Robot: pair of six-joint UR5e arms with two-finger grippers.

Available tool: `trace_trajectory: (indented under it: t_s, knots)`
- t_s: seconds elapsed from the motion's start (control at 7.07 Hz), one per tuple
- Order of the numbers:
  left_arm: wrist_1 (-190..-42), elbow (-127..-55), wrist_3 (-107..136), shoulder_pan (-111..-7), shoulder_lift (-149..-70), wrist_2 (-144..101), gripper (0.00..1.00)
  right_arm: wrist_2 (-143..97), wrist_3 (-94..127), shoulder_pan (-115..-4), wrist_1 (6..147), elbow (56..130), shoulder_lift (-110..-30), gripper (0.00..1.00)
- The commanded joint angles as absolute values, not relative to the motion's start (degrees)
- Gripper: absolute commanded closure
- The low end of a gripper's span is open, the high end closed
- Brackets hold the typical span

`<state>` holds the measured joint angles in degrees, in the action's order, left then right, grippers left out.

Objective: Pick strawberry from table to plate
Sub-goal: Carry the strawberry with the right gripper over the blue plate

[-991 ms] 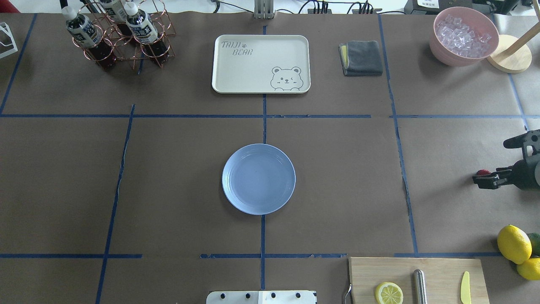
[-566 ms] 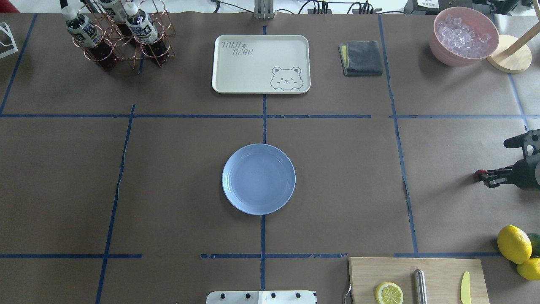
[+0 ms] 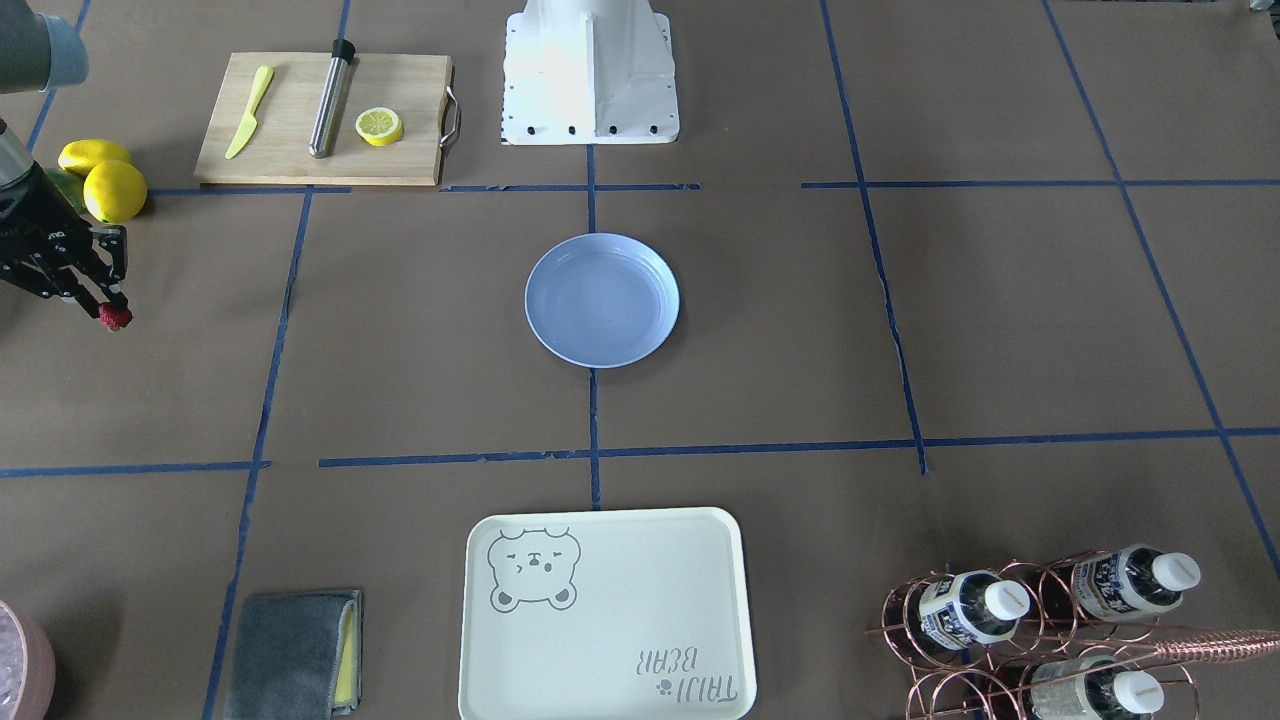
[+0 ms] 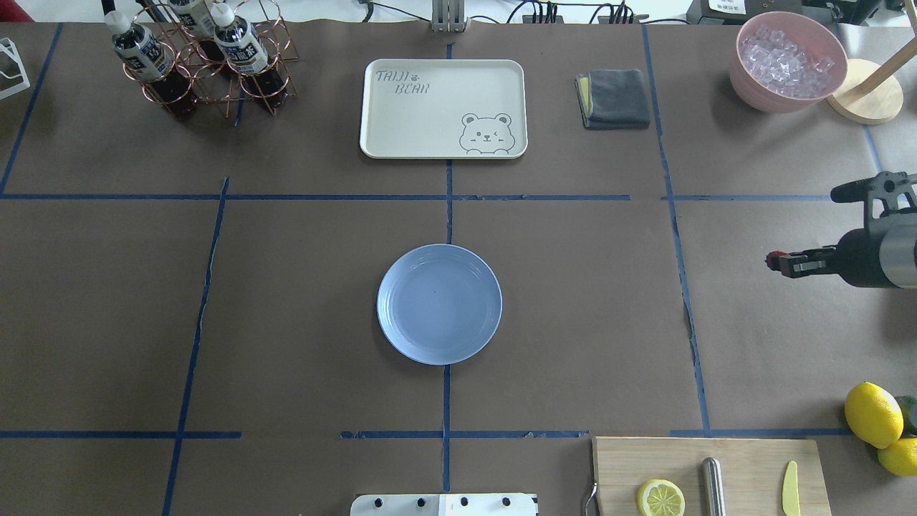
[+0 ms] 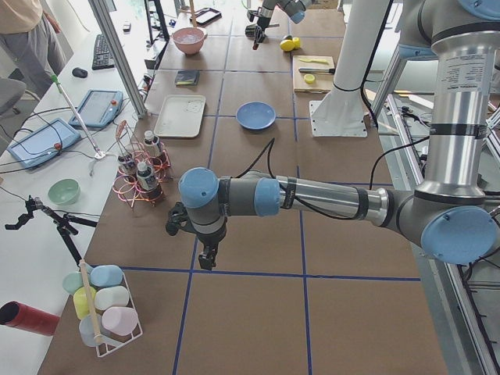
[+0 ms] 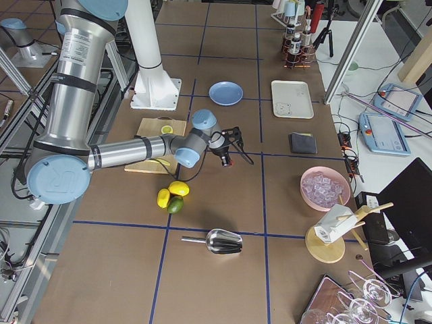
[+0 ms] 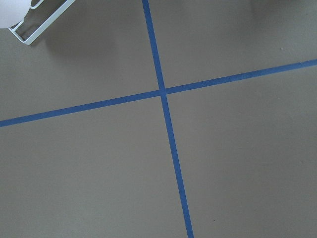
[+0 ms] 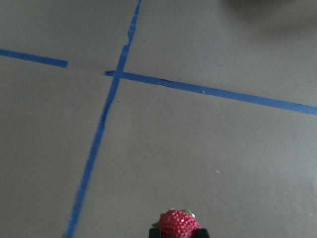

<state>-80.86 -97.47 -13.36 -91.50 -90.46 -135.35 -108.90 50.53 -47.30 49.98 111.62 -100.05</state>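
Note:
My right gripper should release the strawberry in the middle of the pale blue plate (image 3: 596,299).
A small red strawberry (image 4: 774,259) is pinched at the tips of my right gripper (image 4: 782,262), which is shut on it and holds it above the brown table (image 4: 573,287) at the right side. The berry (image 8: 179,224) fills the bottom of the right wrist view, and the front-facing view shows the strawberry (image 3: 115,317) under the gripper (image 3: 108,305). The pale blue plate (image 4: 439,304) lies bare at the table's centre, far to the left of the berry. My left gripper (image 5: 207,258) appears only in the exterior left view, and I cannot tell its state.
A cutting board (image 4: 745,459) with a lemon half, a steel tube and a yellow knife lies at the near right. Lemons (image 4: 872,414) sit beside it. A cream bear tray (image 4: 443,107), a grey cloth (image 4: 612,98), an ice bowl (image 4: 788,61) and a bottle rack (image 4: 200,57) line the far side.
My right gripper has lifted off the table with the strawberry in its fingertips and shifted left and farther away in the overhead view. The plate has not moved.

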Motion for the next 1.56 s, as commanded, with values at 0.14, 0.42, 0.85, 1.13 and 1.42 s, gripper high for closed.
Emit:
trace_trajectory:
  t_s: [0.14,0.42,0.85,1.13,1.42]
  knots:
    - [-80.9,-97.7,-13.3,-91.5,-90.6,-135.4,0.0,-108.3,62.5,-40.8,74.8,114.4,-75.1,1.0]
    - [-80.9,-97.9,-13.3,-91.5,-90.6,-135.4,0.0,-100.0,71.8,-30.6,87.5,112.8,-61.2,1.0]
    - [-80.9,-97.8,-13.3,-91.5,-90.6,-135.4,0.0,-89.5,77.9,-21.7,90.1,98.8,-48.5,1.0]
    - [-80.9,-97.7,-13.3,-91.5,-90.5,-135.4,0.0,-88.5,79.3,-20.2,90.1,91.8,-44.0,1.0]
    - [-80.9,-97.7,-13.3,-91.5,-90.5,-135.4,0.0,-86.2,79.3,-18.6,90.5,90.8,-43.9,1.0]
